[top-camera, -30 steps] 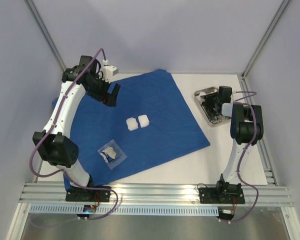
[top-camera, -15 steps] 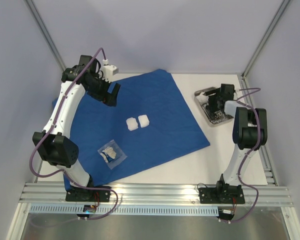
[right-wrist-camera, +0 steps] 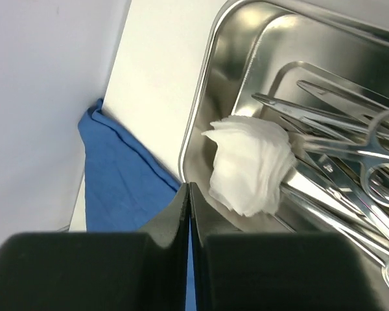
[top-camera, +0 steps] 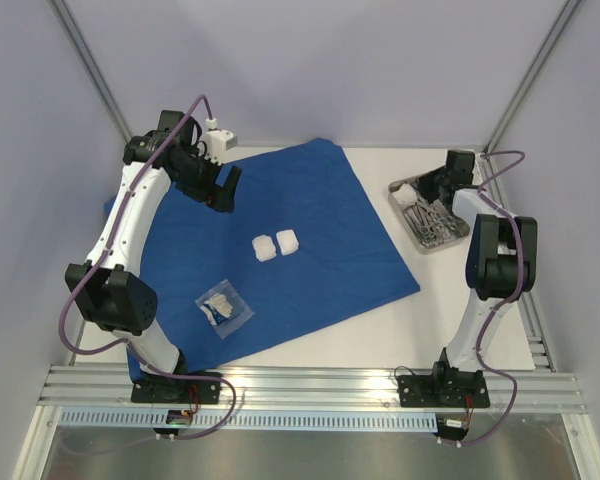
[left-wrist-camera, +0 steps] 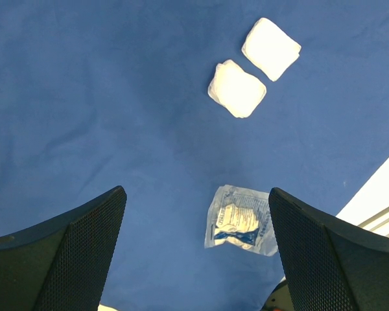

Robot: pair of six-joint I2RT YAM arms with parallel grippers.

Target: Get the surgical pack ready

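Next, the left gripper closes on the outer edge [top-camera: 257, 243] [left-wrist-camera: 214, 89] of the gauze square nearer the packet, on the side away from the other gauze square.
The royal-blue drape [top-camera: 320, 215] lies spread flat on the table. Two white gauze squares [top-camera: 276, 245] sit on its middle, seen again under my left wrist as gauze squares [left-wrist-camera: 253, 68]. My left gripper [top-camera: 223, 190] hovers open over the drape's far left part, nothing between its fingers [left-wrist-camera: 71, 246]. At the right stands the steel tray [top-camera: 423, 246] holding silver scissor-like instruments [top-camera: 435, 222] and a crumpled gauze [right-wrist-camera: 249, 165]. My right gripper [right-wrist-camera: 189, 188] is shut and empty above the tray's rim [right-wrist-camera: 201, 110], beside that gauze and apart from it.
A clear plastic packet [top-camera: 223, 308] with blue-and-white contents lies on the drape's near left part, also under my left wrist as the packet [left-wrist-camera: 241, 218]. A white part of my left arm's wrist sits at the back left. Bare white table [top-camera: 450, 320] lies right of the drape.
My right gripper has drawn back from over the tray's middle towards its far end and has shut empty. A gauze now shows in the tray's far corner. The left arm has not moved.
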